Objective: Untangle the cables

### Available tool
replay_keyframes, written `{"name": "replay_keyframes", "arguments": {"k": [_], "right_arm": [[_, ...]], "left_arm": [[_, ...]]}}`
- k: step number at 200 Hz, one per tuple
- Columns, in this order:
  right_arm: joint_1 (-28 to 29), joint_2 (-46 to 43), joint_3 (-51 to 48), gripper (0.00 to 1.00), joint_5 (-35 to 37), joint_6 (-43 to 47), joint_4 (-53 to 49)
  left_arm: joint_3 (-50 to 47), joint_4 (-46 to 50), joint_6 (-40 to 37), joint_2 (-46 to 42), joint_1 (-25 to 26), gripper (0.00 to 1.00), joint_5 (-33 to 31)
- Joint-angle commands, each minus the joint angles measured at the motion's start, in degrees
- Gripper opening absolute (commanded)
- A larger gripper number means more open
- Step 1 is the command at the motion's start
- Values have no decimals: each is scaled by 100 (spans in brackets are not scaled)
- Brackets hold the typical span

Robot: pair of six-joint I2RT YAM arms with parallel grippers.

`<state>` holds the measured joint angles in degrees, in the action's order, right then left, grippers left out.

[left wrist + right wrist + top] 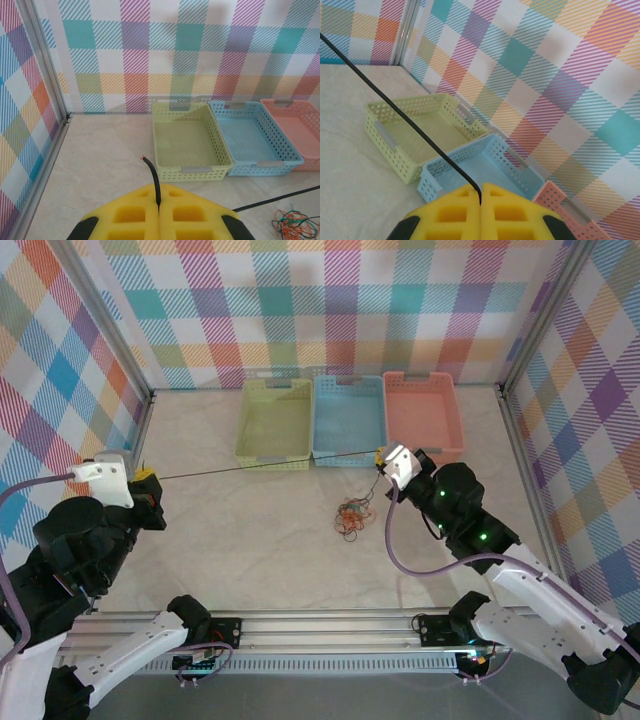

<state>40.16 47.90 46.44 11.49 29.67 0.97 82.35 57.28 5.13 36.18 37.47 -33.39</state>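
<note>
The black cable runs taut between my two grippers but still hangs from my right gripper into the tangle, so next my left gripper should let go of its end and take the cable point(369, 494) beside the tangle.
A black cable point(262, 468) runs taut across the table between my two grippers. My left gripper point(150, 480) is shut on one end. In the left wrist view a short stub of the black cable point(151, 175) sticks up from between the yellow pads of the left gripper point(159, 204). My right gripper point(381, 454) is shut on the cable partway along, and the rest hangs down into the tangle. From the right gripper point(480, 194) the black cable point(410, 117) leads away to the upper left. A small tangle of orange-red and green cables point(351, 516) lies on the table below the right gripper, and the tangle point(292, 222) also shows at the lower right of the left wrist view.
Three shallow baskets stand side by side at the back: a yellow-green basket point(244, 430), a blue basket point(348, 455) and a pink basket point(452, 420). The taut cable passes just in front of them. Checked walls enclose the table on three sides.
</note>
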Motion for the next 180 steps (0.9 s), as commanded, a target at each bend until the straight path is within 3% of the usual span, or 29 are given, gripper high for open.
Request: {"name": "replay_keyframes", "arguments": {"k": [1, 39, 80, 90, 107, 117, 133, 150, 180], "right_arm": [[-149, -94, -6, 0, 663, 46, -221], [-150, 38, 88, 0, -926, -476, -418], [-150, 412, 630, 0, -1216, -1590, -777], [-149, 497, 755, 0, -1180, -1827, -854], [-154, 657, 999, 0, -899, -2343, -1002], [-149, 761, 1174, 0, -710, -2864, -1136], [-149, 1009, 1471, 0, -623, -3280, -1419], [-149, 1319, 1808, 0, -425, -3767, -1825], [-149, 1641, 2000, 0, -376, -4185, -2047]], "left_arm": [[111, 54, -137, -226, -12, 0, -588], [9, 220, 147, 30, -16, 0, 450], [-478, 405, 646, 122, -12, 0, 1035], [-693, 407, 791, 83, -14, 15, 1207], [-962, 431, 996, 22, -14, 52, 1384], [-1088, 408, 1104, -5, -12, 62, 1429], [-1184, 407, 1230, -15, -12, 70, 1534], [-1281, 287, 1263, -68, -12, 71, 1799], [-1773, -454, 1018, -200, -12, 68, 3049]]}}
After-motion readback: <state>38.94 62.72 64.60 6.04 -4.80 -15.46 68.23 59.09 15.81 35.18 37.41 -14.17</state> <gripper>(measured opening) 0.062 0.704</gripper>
